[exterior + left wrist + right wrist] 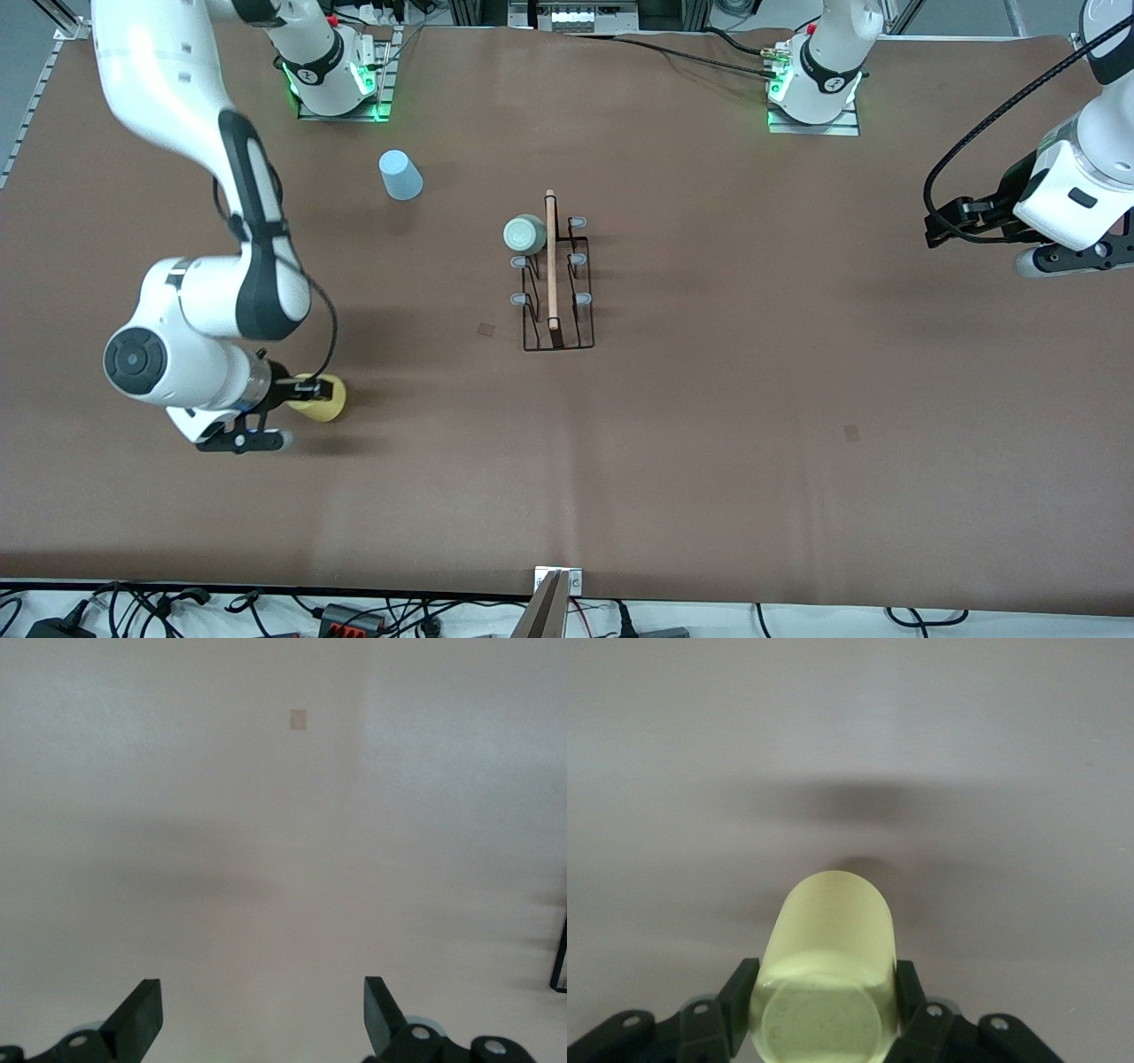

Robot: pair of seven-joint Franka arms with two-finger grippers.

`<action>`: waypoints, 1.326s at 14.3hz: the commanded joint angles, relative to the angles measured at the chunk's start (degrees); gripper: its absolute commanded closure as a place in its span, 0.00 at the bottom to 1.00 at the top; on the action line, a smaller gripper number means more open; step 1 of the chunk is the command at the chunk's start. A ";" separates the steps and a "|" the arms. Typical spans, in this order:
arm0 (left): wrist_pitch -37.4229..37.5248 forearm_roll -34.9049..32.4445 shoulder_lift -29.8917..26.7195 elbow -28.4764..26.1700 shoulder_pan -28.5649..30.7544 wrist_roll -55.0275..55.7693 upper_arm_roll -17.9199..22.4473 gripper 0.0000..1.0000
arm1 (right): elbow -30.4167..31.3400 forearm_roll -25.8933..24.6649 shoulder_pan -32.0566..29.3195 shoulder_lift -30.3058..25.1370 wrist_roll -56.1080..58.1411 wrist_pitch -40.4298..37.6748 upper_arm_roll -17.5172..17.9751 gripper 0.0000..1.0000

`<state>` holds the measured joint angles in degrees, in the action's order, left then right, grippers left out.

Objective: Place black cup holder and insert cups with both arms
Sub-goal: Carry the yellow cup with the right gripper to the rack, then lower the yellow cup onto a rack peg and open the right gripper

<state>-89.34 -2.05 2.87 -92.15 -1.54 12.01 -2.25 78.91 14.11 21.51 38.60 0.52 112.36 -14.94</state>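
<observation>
Next, the right gripper releases the yellow cup, now held upside down above the table, on the cup holder's front peg in the pale green cup's row [522,305].
The black cup holder [556,276] stands mid-table, its wooden rod on top. A pale green cup [524,235] sits on one of its prongs at the end farther from the front camera. A light blue cup [400,175] stands upside down on the table toward the right arm's base. My right gripper [301,390] [824,997] is shut on the yellow cup [324,399] [829,935]. It holds the cup upside down above the table at the right arm's end, and both fingers [737,992] press its walls near the base. My left gripper [941,226] [263,1014] hangs open and empty over the left arm's end.
Brown mat [709,443] covers the table. Small tape patches lie on it [487,329] [851,432] [298,719]. Both arm bases [341,80] [815,89] stand along the edge farthest from the front camera. Cables run along the nearest edge [354,616].
</observation>
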 commanded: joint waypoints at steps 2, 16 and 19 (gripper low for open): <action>-0.48 0.91 -1.03 -0.84 0.04 0.03 0.14 0.00 | 1.25 -0.05 8.88 -3.70 -2.80 -2.67 -0.97 0.79; -0.13 1.70 -1.20 -0.84 0.13 0.03 -0.04 0.00 | -4.38 -5.14 27.27 -3.09 -21.00 -7.34 -0.27 0.79; -0.13 1.70 -1.11 -0.84 0.13 0.03 0.14 0.00 | -4.29 -4.97 27.70 -1.78 -21.17 -4.88 -0.27 0.79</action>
<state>-89.42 -1.30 2.87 -92.15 -1.54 12.01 -2.30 74.99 9.53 48.81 36.02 -19.72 106.21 -15.15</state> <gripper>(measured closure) 0.000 0.335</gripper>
